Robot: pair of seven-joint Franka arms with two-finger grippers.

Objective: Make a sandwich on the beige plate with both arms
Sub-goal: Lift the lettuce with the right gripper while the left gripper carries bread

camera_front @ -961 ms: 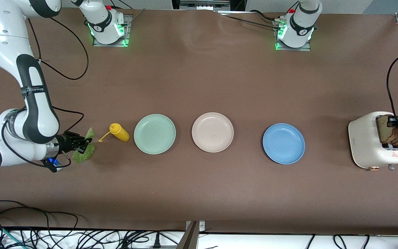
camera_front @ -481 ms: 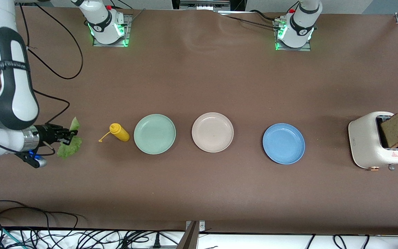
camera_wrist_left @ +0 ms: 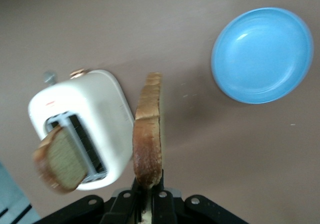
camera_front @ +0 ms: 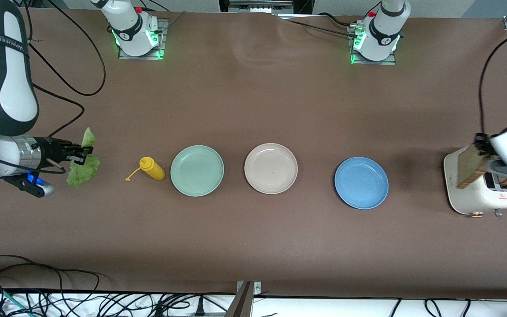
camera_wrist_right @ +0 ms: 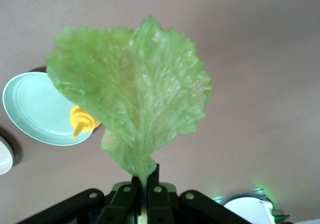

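My left gripper is going to release the brown slice of bread, now held over the white toaster, on the beige plate's side (camera_front: 281, 177) that faces toward the blue plate.
The beige plate (camera_front: 270, 168) lies in the middle of the table, bare. My left gripper (camera_front: 481, 152) is shut on a brown bread slice (camera_front: 468, 166) and holds it in the air over the white toaster (camera_front: 478, 193); the slice shows edge-on in the left wrist view (camera_wrist_left: 148, 134). A second bread slice (camera_wrist_left: 59, 159) stands in the toaster slot (camera_wrist_left: 80, 149). My right gripper (camera_front: 82, 154) is shut on the ruffled green lettuce leaf (camera_front: 82, 165), held over the table at the right arm's end; it fills the right wrist view (camera_wrist_right: 132, 93).
A mint green plate (camera_front: 197, 170) and a blue plate (camera_front: 361, 182) flank the beige plate. A yellow squeeze bottle (camera_front: 152, 168) lies between the lettuce and the mint green plate. Cables run along the table's front edge.
My left gripper lifted the bread slice out of the toaster and carried it toward the plates. My right gripper lifted the lettuce off the table and drew it away from the bottle.
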